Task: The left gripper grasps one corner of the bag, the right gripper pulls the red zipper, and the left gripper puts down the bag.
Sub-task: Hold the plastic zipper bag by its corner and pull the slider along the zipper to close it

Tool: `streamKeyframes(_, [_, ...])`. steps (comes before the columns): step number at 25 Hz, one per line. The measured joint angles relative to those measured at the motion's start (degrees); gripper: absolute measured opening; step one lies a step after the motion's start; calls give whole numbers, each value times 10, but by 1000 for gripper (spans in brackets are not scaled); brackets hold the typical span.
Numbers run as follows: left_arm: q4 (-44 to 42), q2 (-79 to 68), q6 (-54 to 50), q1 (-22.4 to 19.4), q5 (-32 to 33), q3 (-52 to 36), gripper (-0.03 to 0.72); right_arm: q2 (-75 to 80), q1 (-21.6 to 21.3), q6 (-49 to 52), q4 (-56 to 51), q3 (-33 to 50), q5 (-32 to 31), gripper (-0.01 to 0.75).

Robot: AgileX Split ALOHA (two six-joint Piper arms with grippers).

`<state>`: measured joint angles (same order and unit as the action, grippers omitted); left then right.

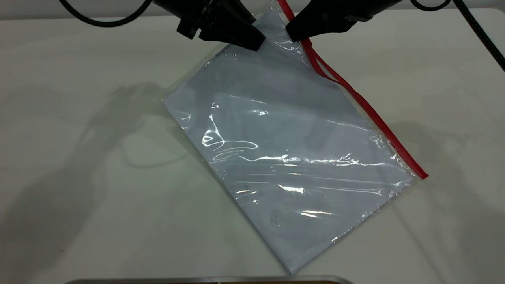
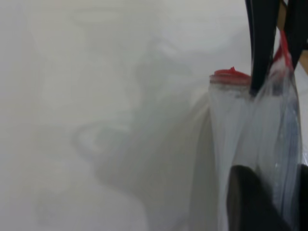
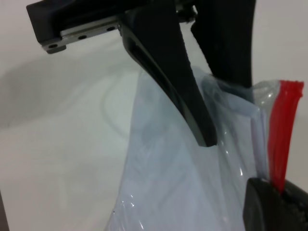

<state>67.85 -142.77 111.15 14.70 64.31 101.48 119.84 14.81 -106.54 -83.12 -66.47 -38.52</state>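
The red zipper's sides gape apart below my right gripper, so my left gripper needs to regrip the bag's corner (image 1: 273, 34) before my right gripper pinches both sides of the zipper and pulls.
The bag (image 1: 292, 150) is a clear pouch with white paper inside, lying diagonally on the white table with its far end raised. The red zipper (image 1: 367, 106) runs along its right long edge and splits into two strands just below the right gripper. My left gripper (image 1: 258, 42) is partly open at the corner of the bag (image 1: 272, 23) at the far end. In the left wrist view the plastic (image 2: 231, 125) runs between my left gripper's fingers (image 2: 250, 202). My right gripper (image 1: 294, 34) is shut on the red zipper, which enters its fingers (image 3: 269, 207) in the right wrist view (image 3: 284, 125).
Black cables (image 1: 481, 31) hang at the far corners of the table (image 1: 79, 157). A metallic edge (image 1: 205, 279) shows at the near border. The two grippers sit very close together over the bag's far end.
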Motion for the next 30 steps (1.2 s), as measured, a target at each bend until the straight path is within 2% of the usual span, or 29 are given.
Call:
streamKeyframes(2, [3, 0, -6, 0, 1, 0, 333, 0, 0, 0, 1, 0, 0, -5])
streamKeyframes(4, [4, 1, -8, 2, 1, 0, 364, 0, 0, 0, 1, 0, -2, -5])
streamKeyframes(11, [4, 1, -3, 13, -3, 0, 361, 0, 0, 0, 1, 0, -4, -5])
streamKeyframes(14, [4, 1, -3, 15, -9, 0, 296, 0, 0, 0, 1, 0, -6, -5])
streamKeyframes(19, [4, 1, -1, 15, -14, 0, 64, 0, 0, 0, 2, 0, -6, -5])
streamKeyframes(23, [4, 1, 0, 15, -14, 0, 53, 0, 0, 1, 1, 0, -5, 0])
streamKeyframes(26, [1, 1, 0, 15, -18, 0, 53, 0, 0, 3, -1, 0, -6, 56])
streamKeyframes(30, [-6, 1, 0, 15, -27, 0, 53, 0, 0, 6, -2, 0, -13, 246])
